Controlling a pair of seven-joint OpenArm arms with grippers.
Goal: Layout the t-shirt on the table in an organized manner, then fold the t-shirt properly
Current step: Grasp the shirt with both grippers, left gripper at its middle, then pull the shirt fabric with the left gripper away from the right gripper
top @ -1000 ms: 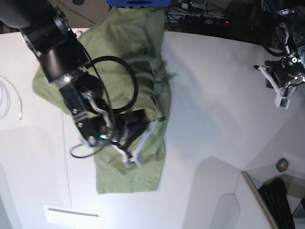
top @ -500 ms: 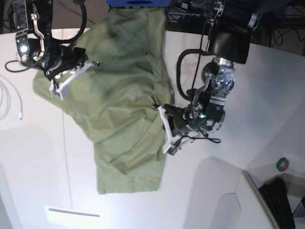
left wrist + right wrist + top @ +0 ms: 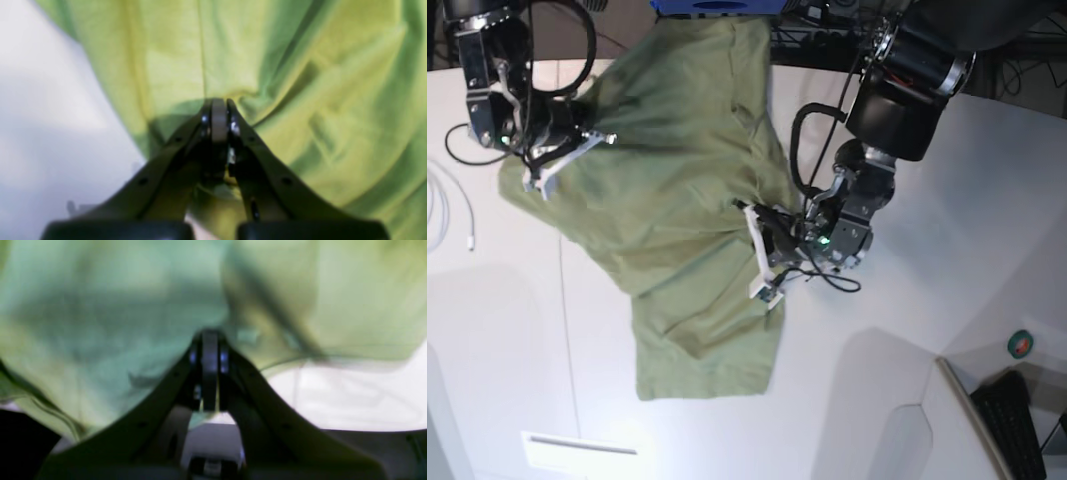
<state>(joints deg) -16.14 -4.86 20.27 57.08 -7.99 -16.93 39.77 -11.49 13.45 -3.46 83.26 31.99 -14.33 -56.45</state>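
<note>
Next, my left gripper lets go of the t-shirt's edge while still above the t-shirt.
The olive-green t-shirt [image 3: 677,180] lies rumpled on the white table [image 3: 907,180], its far end hanging over the back edge. In the base view my left gripper [image 3: 747,212] is shut on the shirt's right edge, and creases fan out from the pinch. Up close, its dark jaws [image 3: 218,104] are pressed together on a fold of the t-shirt [image 3: 300,66]. My right gripper [image 3: 609,135] is shut on the shirt's upper left part, pulling the cloth taut. The right wrist view shows that gripper [image 3: 209,335] closed against the blurred t-shirt [image 3: 100,306].
A white cable [image 3: 442,210] loops at the table's left edge. A green tape roll [image 3: 1020,345] and a dark keyboard [image 3: 1012,420] sit at the lower right. A thin dark seam [image 3: 567,330] runs down the table. A blue object [image 3: 717,6] lies beyond the back edge.
A second ago the right arm was over the shirt's middle and the left arm far right. Now each pinches a shirt edge, and the left gripper has dragged its edge slightly left.
</note>
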